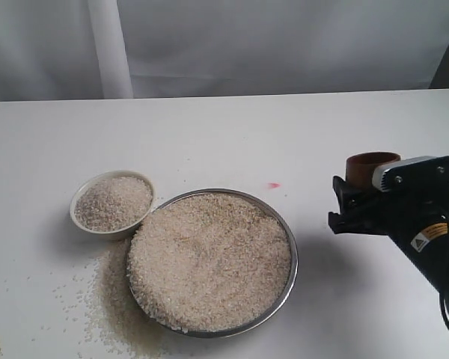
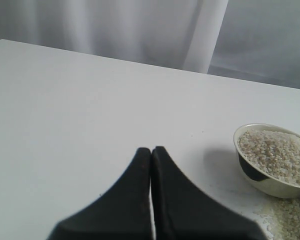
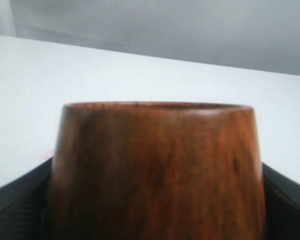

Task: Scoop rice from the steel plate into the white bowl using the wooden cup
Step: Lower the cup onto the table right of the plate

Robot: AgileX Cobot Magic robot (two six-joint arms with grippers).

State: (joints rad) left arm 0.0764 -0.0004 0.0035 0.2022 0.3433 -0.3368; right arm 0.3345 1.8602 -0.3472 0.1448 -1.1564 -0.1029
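I need to use my right gripper to set the wooden cup down on the bare table point(image 1: 361, 230) next to the steel plate, opposite the white bowl.
The wooden cup point(image 1: 372, 166) is held upright above the table at the right, and my right gripper point(image 1: 344, 202) is shut on it. In the right wrist view the cup point(image 3: 157, 170) fills the space between the black fingers point(image 3: 15, 202). The steel plate point(image 1: 289, 243) lies in the middle, heaped with rice point(image 1: 209, 258). Touching its left rim is the white bowl point(image 1: 83, 196), filled with rice point(image 1: 114, 202). In the left wrist view my left gripper point(image 2: 151, 150) is shut and empty over bare table, apart from the bowl point(image 2: 270, 187). It is outside the exterior view.
Spilled rice point(image 1: 108, 307) lies on the white table below the bowl and left of the plate. A small red mark point(image 1: 274, 185) sits behind the plate. A white curtain hangs behind the table's far edge.
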